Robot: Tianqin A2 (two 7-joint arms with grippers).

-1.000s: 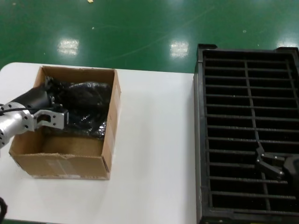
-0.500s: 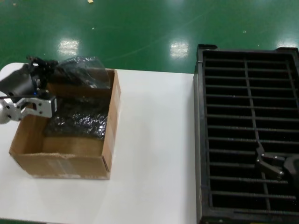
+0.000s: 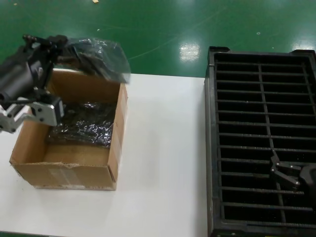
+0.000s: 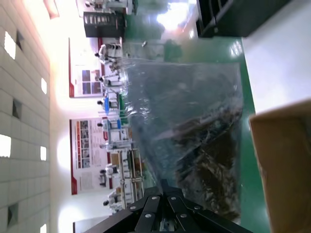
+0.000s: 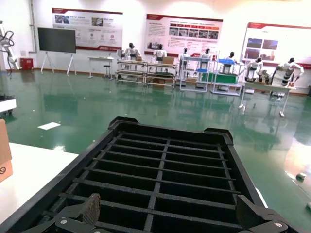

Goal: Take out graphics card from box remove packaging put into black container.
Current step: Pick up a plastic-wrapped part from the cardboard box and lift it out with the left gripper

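Observation:
Next, I close my right gripper and then push its shut fingers into the loose end [image 3: 121, 72] of the packaging, opposite the end that my left gripper holds.
My left gripper [image 3: 55, 43] is shut on one end of the packaging [image 3: 98, 57], a crinkly translucent bag held in the air above the far wall of the box [image 3: 64, 174]. In the left wrist view the packaging [image 4: 189, 116] hangs from the closed gripper [image 4: 165, 187], and the dark graphics card [image 4: 214, 160] shows through the plastic. A second dark bagged item [image 3: 84, 126] lies on the box floor. My right gripper [image 3: 282, 171] hovers open over the black container [image 3: 211, 148], its fingers [image 5: 90, 208] spread above the empty slots [image 5: 165, 170].
The box stands at the left of the white table [image 3: 163, 163]; the black container fills the right side. The box wall [image 4: 286, 160] shows beside the hanging bag. Green floor lies beyond the table's far edge.
My left gripper has risen out of the box toward its far side, lifting the bagged card clear of the walls. The right arm has not moved.

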